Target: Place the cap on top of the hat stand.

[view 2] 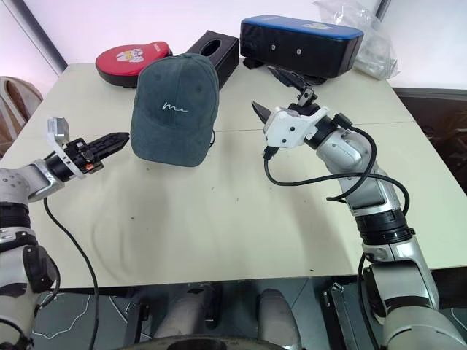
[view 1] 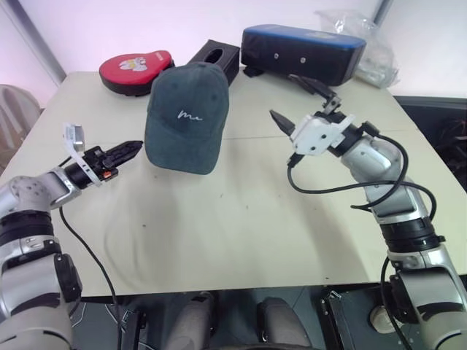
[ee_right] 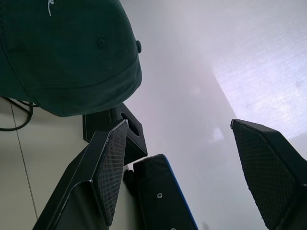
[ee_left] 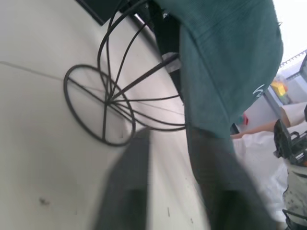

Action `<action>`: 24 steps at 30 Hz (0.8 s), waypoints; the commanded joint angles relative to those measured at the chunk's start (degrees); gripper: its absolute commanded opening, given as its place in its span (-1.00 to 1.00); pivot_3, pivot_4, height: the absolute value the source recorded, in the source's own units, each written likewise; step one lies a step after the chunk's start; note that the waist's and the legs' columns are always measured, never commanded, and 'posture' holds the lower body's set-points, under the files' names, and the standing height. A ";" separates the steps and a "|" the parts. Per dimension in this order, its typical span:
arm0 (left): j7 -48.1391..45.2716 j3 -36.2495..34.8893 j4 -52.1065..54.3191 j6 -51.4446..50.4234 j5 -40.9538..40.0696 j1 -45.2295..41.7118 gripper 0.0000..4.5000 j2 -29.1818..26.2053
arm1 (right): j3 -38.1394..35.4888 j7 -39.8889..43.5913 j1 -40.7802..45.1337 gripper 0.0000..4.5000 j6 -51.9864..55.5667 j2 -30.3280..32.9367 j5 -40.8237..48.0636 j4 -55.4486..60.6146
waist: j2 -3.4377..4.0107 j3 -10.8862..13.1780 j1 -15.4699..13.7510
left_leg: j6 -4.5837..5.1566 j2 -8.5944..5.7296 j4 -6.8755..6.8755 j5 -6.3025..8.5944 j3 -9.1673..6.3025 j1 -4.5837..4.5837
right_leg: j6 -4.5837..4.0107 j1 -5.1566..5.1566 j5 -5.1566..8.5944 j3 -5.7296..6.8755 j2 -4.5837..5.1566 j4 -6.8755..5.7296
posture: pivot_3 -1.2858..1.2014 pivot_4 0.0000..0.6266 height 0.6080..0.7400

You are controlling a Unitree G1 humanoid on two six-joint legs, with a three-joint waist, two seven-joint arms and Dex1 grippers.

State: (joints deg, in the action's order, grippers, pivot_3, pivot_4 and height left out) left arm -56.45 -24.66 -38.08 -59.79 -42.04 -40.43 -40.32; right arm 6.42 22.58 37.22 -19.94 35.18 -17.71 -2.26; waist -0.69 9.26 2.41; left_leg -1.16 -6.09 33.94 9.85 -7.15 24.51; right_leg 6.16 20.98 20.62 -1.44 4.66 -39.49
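Note:
The cap's top tips back on the hat stand, so next my left gripper grips the brim's side edge (view 1: 149, 151) and pulls the cap's front down toward me.
The dark teal-grey cap (view 1: 186, 117) with white script sits over the black wire hat stand (ee_left: 108, 100), brim hanging towards me. In the left wrist view the stand's ring base and curved wires show under the cap (ee_left: 230, 62). My left gripper (view 1: 130, 151) is partly open, closing, and held level just left of the cap, its tips close by the brim's edge; I cannot tell if they touch it. My right gripper (view 1: 283, 95) stands open to the right of the cap, apart from it, with nothing between its fingers (ee_right: 112, 167).
Behind the cap lie a red padded case (view 1: 135, 69), a black tissue box (view 1: 215, 58) and a long dark box with a blue top (view 1: 303, 51). A clear plastic bag (view 1: 365, 44) sits at the back right. The pale table (view 1: 241, 219) stretches bare towards me.

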 commanded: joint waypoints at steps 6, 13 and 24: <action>-0.13 -2.29 1.90 0.61 -1.39 0.26 -0.98 0.16 | -1.58 0.07 1.66 0.56 -0.14 0.37 0.57 1.67 | 0.00 0.00 0.12 | 0.00 0.00 -0.01 0.00 0.01 0.00 | 0.00 0.01 0.00 0.00 0.00 0.00 | 0.03 -0.52 1.00; -0.95 -1.82 2.84 1.48 -0.83 1.19 -0.98 -0.24 | -1.81 0.22 1.54 0.56 0.37 0.39 0.71 2.01 | 0.00 0.00 0.12 | 0.00 0.00 0.00 0.00 0.00 0.00 | 0.00 0.00 0.00 -0.01 0.00 0.00 | 0.03 -0.52 1.00; -1.82 -1.42 4.61 2.89 -0.48 2.14 0.69 -0.72 | -1.56 0.19 1.85 0.56 0.80 0.02 0.80 2.03 | 0.00 0.00 0.09 | 0.00 0.00 0.00 0.00 0.00 0.00 | 0.00 0.00 0.00 0.00 0.01 0.00 | 0.03 -0.52 1.00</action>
State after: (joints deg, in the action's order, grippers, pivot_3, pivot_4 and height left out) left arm -57.32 -25.55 -35.39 -57.91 -41.97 -38.29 -39.82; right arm 6.42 22.94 37.27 -19.02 35.19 -17.66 -2.26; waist -0.69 9.26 2.51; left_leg -1.17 -6.09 33.94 9.85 -7.14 24.51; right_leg 6.16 20.98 20.62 -1.44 4.67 -39.49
